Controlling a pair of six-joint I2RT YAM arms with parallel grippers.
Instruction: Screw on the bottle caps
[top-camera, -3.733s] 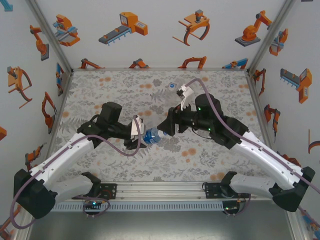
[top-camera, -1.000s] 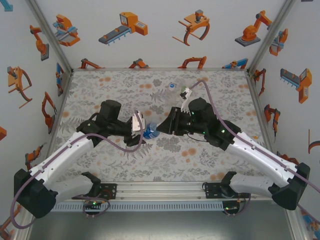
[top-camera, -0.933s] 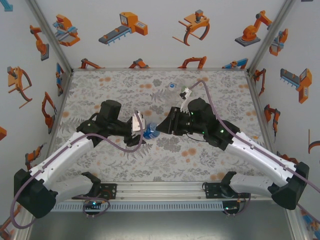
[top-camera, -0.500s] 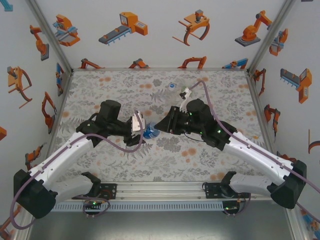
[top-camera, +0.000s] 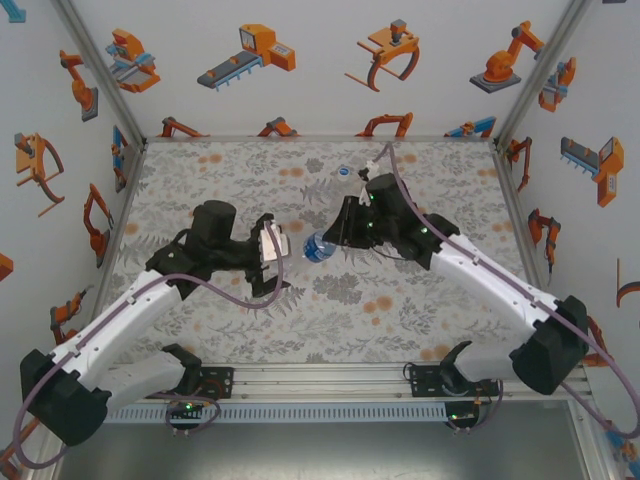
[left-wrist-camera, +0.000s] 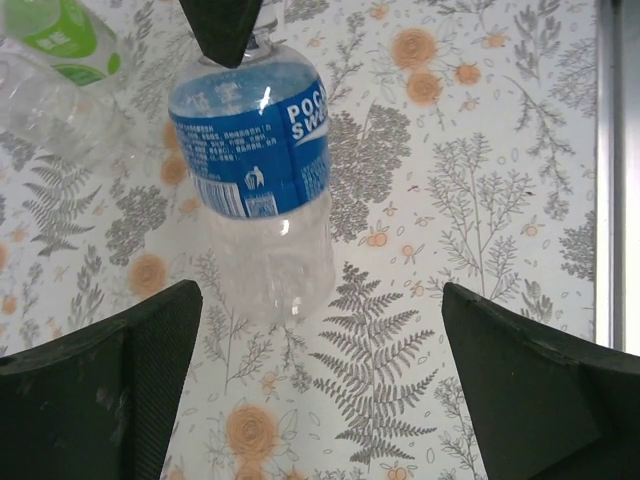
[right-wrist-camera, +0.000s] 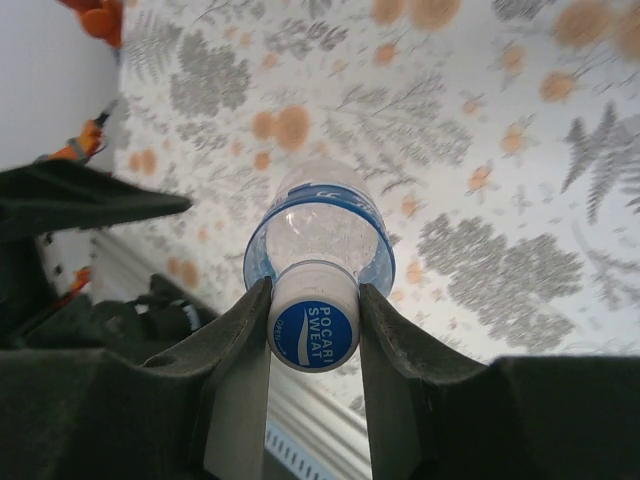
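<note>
My right gripper needs to set the blue-labelled bottle down on the table (top-camera: 313, 195), beside the small item that is white and blue.
The clear bottle with a blue label (left-wrist-camera: 255, 150) hangs above the table by its bottle cap (right-wrist-camera: 313, 325), white with a blue printed top. My right gripper (right-wrist-camera: 313, 330) is shut on that cap, one finger on each side. From above, the bottle (top-camera: 318, 247) sticks out of the right gripper (top-camera: 335, 236) towards the left arm. My left gripper (top-camera: 275, 252) stands wide open just left of the bottle without touching it; in its wrist view, the bottle's lower end shows between the fingertips. The green bottle (left-wrist-camera: 65, 30) and the plain clear bottle (left-wrist-camera: 50, 110) stand upright on the table beyond.
The white and blue cap of the plain clear bottle shows near the back of the flowered table (top-camera: 200, 180). Printed walls close the sides and back. A metal rail (top-camera: 320, 385) runs along the near edge.
My left gripper has opened and let go of the blue-label bottle. The right gripper, still shut on the cap, has carried the bottle a little back and to the right.
</note>
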